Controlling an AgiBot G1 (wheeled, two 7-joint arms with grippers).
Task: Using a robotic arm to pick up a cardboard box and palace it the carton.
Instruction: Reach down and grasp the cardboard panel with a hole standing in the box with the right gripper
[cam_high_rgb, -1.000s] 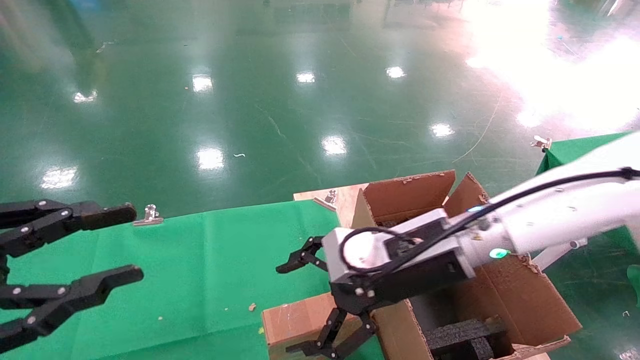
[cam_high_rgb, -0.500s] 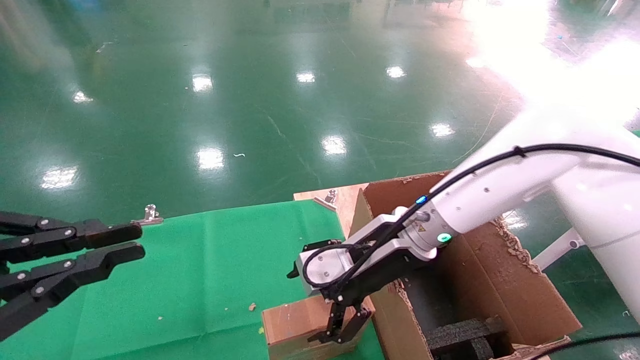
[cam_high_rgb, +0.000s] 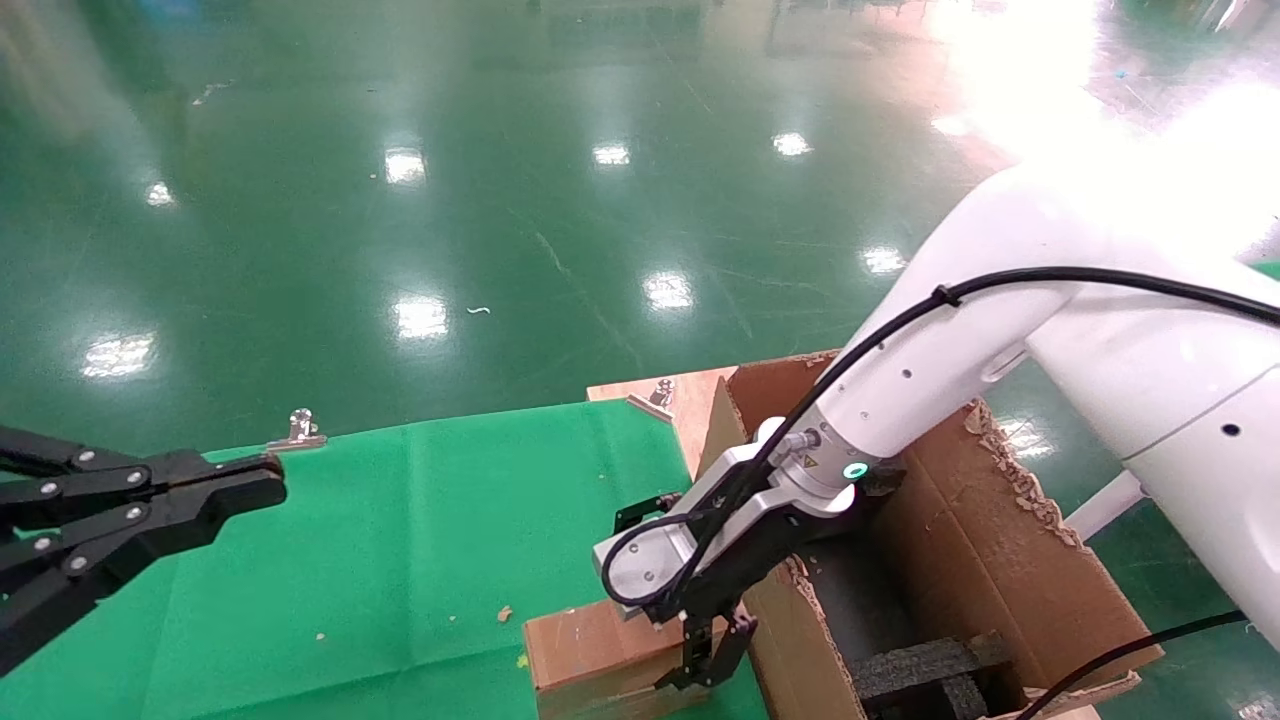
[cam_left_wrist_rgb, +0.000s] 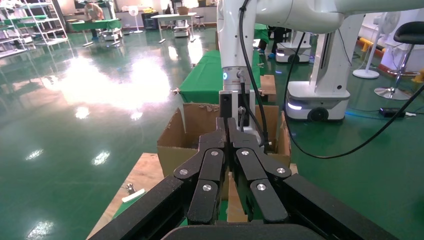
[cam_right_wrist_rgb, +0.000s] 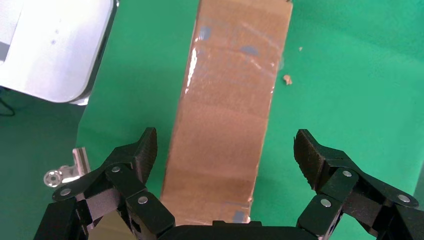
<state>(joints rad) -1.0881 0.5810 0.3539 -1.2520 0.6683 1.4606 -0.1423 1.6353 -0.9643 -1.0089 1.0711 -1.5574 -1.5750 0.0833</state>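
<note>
I should bring the fingers of my right gripper closed on the long sides (cam_high_rgb: 674, 658) (cam_right_wrist_rgb: 216, 150) of the cardboard box, near the end of it that is beside the carton.
The cardboard box (cam_high_rgb: 590, 650), small, flat and taped, lies on the green cloth near the front edge, right beside the carton (cam_high_rgb: 1000, 570). The carton is large, with ragged flaps and black foam (cam_high_rgb: 920, 668) inside. My right gripper (cam_high_rgb: 680, 590), on the white arm, points down just over the box's end nearest the carton. In the right wrist view the right gripper (cam_right_wrist_rgb: 225, 140) is open and its fingers (cam_right_wrist_rgb: 142, 150) straddle the box (cam_right_wrist_rgb: 230, 100) without touching it. My left gripper (cam_high_rgb: 235, 485) hovers at the far left, shut and empty; it also shows in the left wrist view (cam_left_wrist_rgb: 227, 127).
A green cloth (cam_high_rgb: 400, 540) covers the table. A bare wooden board (cam_high_rgb: 690, 395) lies under the carton's far corner. Metal clips (cam_high_rgb: 298, 430) hold the cloth's far edge. The shiny green floor lies beyond. A white robot base (cam_right_wrist_rgb: 50, 45) stands beside the table.
My right gripper has swung round and come down over the box, fingers still open. My left gripper has gone from partly open to shut.
</note>
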